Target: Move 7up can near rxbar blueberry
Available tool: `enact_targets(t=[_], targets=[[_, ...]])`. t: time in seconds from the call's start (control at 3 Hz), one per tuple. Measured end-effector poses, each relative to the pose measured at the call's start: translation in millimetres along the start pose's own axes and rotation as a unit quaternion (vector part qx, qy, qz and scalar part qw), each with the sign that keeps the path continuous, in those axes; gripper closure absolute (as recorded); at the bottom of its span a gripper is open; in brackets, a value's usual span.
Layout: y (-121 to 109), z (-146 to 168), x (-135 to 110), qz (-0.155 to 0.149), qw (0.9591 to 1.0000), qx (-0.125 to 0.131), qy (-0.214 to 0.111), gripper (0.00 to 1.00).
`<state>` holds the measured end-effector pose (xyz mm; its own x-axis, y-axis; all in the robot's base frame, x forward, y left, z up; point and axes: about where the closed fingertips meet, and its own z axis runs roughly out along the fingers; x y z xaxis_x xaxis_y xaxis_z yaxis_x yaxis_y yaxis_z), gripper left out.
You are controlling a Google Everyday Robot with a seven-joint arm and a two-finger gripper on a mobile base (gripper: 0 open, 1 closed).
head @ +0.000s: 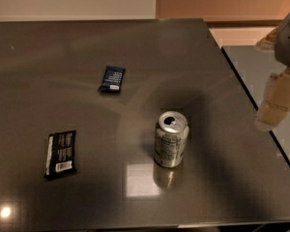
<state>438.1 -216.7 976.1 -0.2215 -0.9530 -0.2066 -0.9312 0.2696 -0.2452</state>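
Note:
The 7up can is next for my gripper, which should go to it and close around the middle of its body [171,145], below the can's silver top.
The 7up can [171,139] stands upright on the dark grey table [87,52], right of the middle and toward the front, with its silver top and opening showing. The rxbar blueberry [112,79], a small navy wrapper with a white patch at its near end, lies flat further back and to the left of the can. My gripper [269,120] hangs at the right side of the view, above the table's right edge, well to the right of the can and apart from it. It holds nothing that I can see.
A larger black wrapper with a white barcode [61,154] lies at the front left. The table's right edge [241,86] runs diagonally, with a second grey surface [261,66] beyond a narrow gap. A wall stands behind the table.

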Motion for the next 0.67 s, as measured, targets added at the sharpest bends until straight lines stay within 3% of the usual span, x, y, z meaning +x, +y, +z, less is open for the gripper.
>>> enact_targets(t=[0.67], targets=[[-2.0,-3.8,-6.9,-0.013,0.9998,-0.004,-0.013,0.00]])
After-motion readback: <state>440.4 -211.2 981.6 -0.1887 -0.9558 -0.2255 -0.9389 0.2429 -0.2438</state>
